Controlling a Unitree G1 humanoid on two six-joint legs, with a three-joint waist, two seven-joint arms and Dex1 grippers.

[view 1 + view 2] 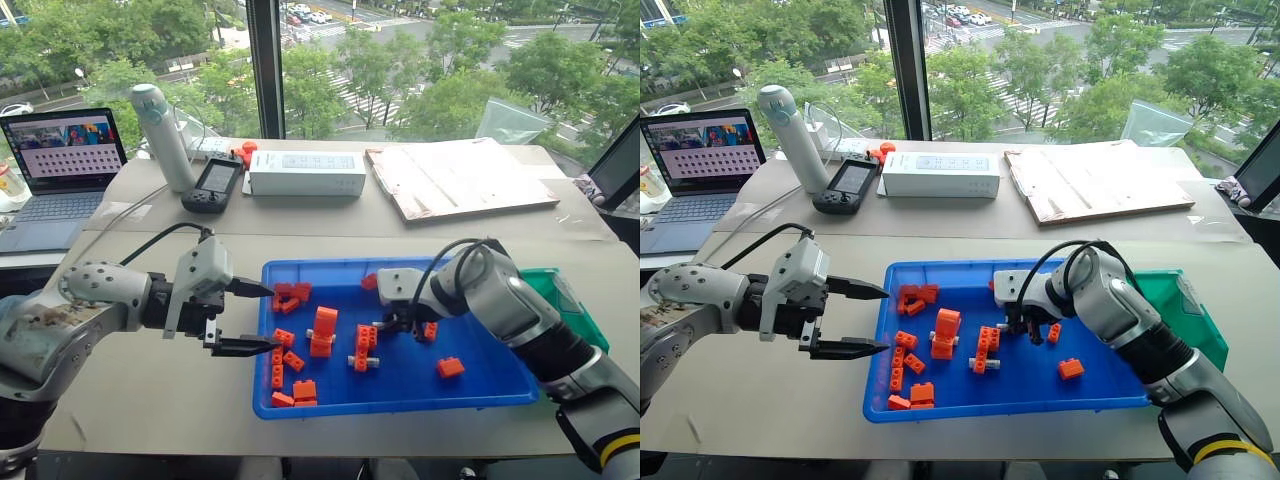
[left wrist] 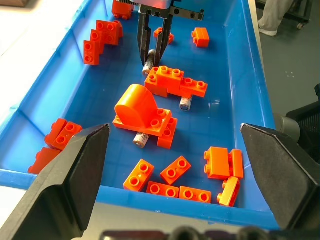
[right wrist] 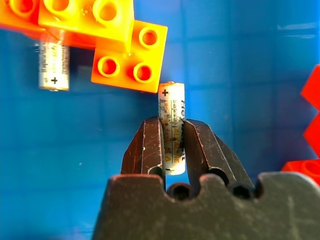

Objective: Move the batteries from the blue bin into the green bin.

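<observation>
The robot's right gripper needs to release the battery, now held just above the blue bin's bottom, from above the green bin [image 1: 552, 347], so that it drops in close to the bin's front side.
The blue bin [image 1: 400, 405] lies on the table in front of me, strewn with several orange bricks [image 1: 323, 332]. My right gripper [image 1: 402, 326] points down into the bin's middle and is shut on one of the batteries [image 3: 171, 131], pinched lying flat between its fingers [image 3: 150, 147] just above the bin floor. A second battery [image 3: 54, 65] lies half under a brick nearby, and one more [image 2: 185, 103] [image 2: 140, 139] pokes out from under bricks. My left gripper [image 1: 272, 320] hovers open over the bin's left rim, holding nothing. The green bin [image 1: 572, 298] sits against the blue bin's right side, behind my right arm.
Behind the bin, across the table, stand a white box [image 1: 306, 173], a black handheld controller [image 1: 214, 185], a white bottle [image 1: 163, 135] and a cardboard sheet [image 1: 460, 178]. A laptop [image 1: 55, 170] is at the far left. Windows run along the back.
</observation>
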